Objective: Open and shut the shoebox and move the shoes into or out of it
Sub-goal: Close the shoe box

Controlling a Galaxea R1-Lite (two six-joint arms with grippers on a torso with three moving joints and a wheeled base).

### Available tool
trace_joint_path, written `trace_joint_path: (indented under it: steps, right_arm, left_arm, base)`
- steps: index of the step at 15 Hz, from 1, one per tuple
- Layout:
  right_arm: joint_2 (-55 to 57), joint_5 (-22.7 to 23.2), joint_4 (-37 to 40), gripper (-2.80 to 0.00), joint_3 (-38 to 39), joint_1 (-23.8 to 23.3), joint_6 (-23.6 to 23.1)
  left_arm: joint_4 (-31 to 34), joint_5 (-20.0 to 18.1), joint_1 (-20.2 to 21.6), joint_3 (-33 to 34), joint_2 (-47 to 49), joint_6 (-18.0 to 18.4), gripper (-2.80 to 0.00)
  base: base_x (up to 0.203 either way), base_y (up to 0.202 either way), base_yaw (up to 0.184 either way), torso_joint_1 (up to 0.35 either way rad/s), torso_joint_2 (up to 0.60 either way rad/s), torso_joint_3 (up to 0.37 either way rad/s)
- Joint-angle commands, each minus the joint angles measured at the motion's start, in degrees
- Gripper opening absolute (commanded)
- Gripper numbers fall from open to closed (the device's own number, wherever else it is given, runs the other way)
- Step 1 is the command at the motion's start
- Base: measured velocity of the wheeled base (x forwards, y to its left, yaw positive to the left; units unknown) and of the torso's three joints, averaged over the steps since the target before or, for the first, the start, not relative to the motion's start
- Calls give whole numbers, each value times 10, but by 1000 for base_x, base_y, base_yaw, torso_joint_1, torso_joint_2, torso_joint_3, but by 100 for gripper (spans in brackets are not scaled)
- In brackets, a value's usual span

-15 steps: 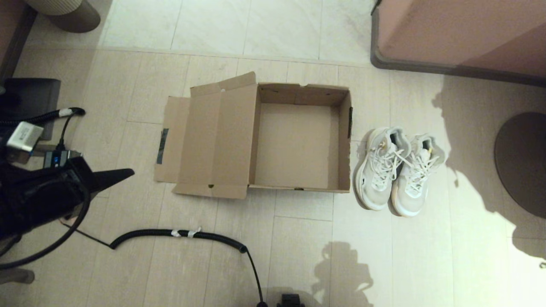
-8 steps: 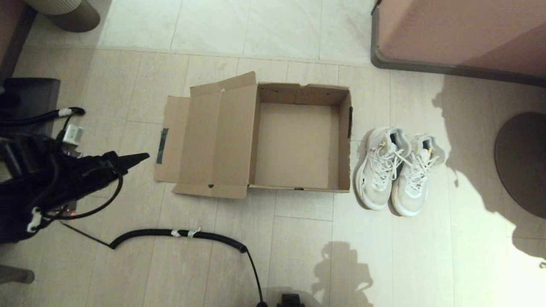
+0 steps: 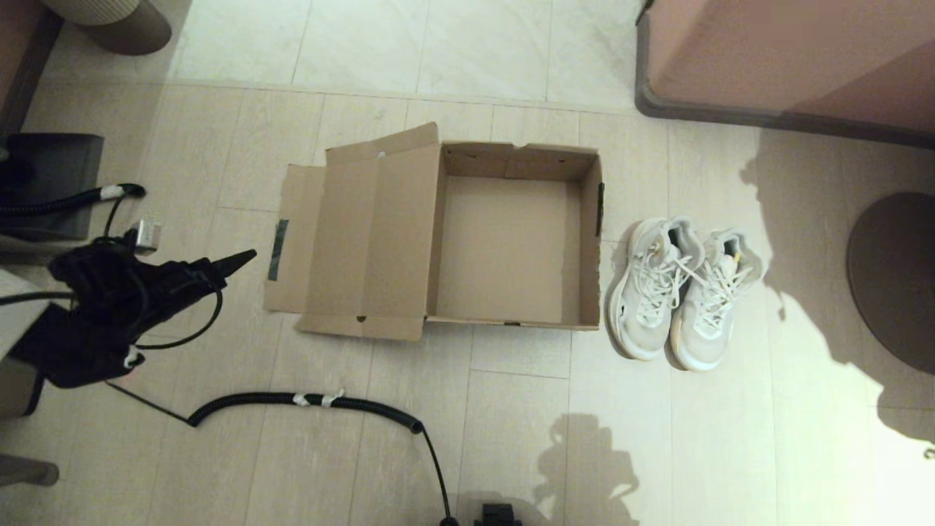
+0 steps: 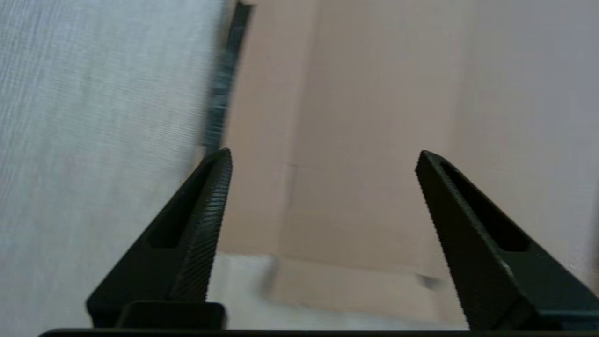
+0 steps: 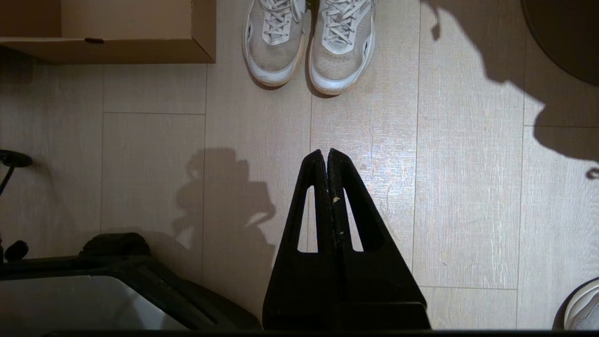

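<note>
The outer edge of the shoebox's lid, at the near end of the dark tape strip (image 3: 271,281) (image 4: 206,152), should be gripped next by my left gripper.
The brown shoebox (image 3: 511,248) lies open on the floor with nothing inside, its flap lid (image 3: 350,241) folded flat to the left, with a dark tape strip (image 3: 277,250) at the lid's outer edge. The white shoes (image 3: 679,292) stand side by side right of the box, also seen in the right wrist view as shoes (image 5: 309,42). My left gripper (image 3: 245,257) hovers just left of the lid's taped edge; its wrist view shows it open (image 4: 323,157) over the lid (image 4: 355,140). My right gripper (image 5: 326,152) is shut on nothing, above bare floor in front of the shoes, out of the head view.
A black coiled cable (image 3: 307,400) runs across the floor in front of the box. A pink cabinet base (image 3: 781,66) stands at the back right, a dark round base (image 3: 895,277) at the right, a dark box (image 3: 51,175) at the far left.
My left arm has swung in from the lower left toward the lid's taped edge and turned; its tip now sits close beside the flap. Box and shoes have not moved.
</note>
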Motion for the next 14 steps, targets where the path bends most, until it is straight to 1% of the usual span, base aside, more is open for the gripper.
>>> trace_joint_path:
  steps: [1, 5, 9, 11, 14]
  right_arm:
    - [1, -1, 0, -280, 1, 0, 1]
    - [1, -1, 0, -280, 0, 0, 1]
    - [1, -1, 0, -280, 0, 0, 1]
    - [0, -1, 0, -280, 0, 0, 2]
    - [1, -1, 0, -280, 0, 0, 2]
  left_arm:
    - [-4, -2, 3, -64, 85, -1, 0]
    - [-10, -21, -4, -168, 162, -6, 0]
    - [-1, -21, -15, -280, 231, -29, 0]
    - [8, -20, -17, -333, 263, -33, 0]
    - [15, -22, -21, -333, 269, -35, 0]
  base:
    - [0, 0, 0, 0, 0, 0]
    - [0, 0, 0, 0, 0, 0]
    - [0, 0, 0, 0, 0, 0]
    - [0, 0, 0, 0, 0, 0]
    - [0, 0, 0, 0, 0, 0]
